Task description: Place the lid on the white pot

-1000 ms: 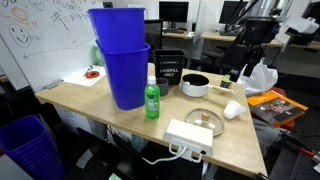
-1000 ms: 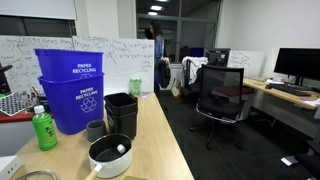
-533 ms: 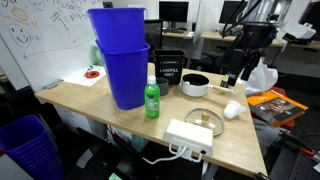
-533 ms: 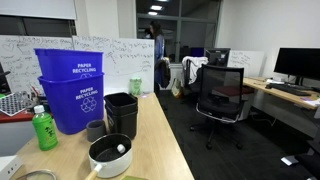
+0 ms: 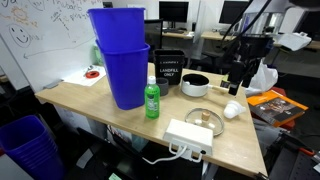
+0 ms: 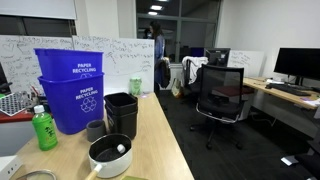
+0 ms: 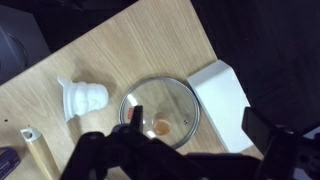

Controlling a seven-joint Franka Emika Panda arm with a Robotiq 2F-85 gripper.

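Observation:
The lid's centre knob (image 5: 205,116) (image 7: 161,127) stands up between the fingers, so my gripper should go down to it next and close there.
The lid (image 5: 201,117) lies flat on the wooden table, between the white pot (image 5: 195,85) and a white rectangular box (image 5: 190,135). In the wrist view the lid (image 7: 160,100) is a round glass disc with a small centre knob, directly below the camera. The white pot (image 6: 110,155) stands uncovered with its dark inside showing; only its handle is in the wrist view. My gripper (image 5: 238,78) hangs well above the table's right end. Its fingers (image 7: 195,122) are spread open and empty, framing the lid and the box.
Two stacked blue bins (image 5: 120,60), a green bottle (image 5: 152,100) and a black landfill bin (image 5: 168,68) stand behind the pot. A small white cup-like object (image 7: 82,97) sits beside the lid. The white box (image 7: 225,105) touches the lid's other side, near the table edge.
My arm has come down and a little toward the table; the gripper is lower than a second ago. The lid and pot have not moved.

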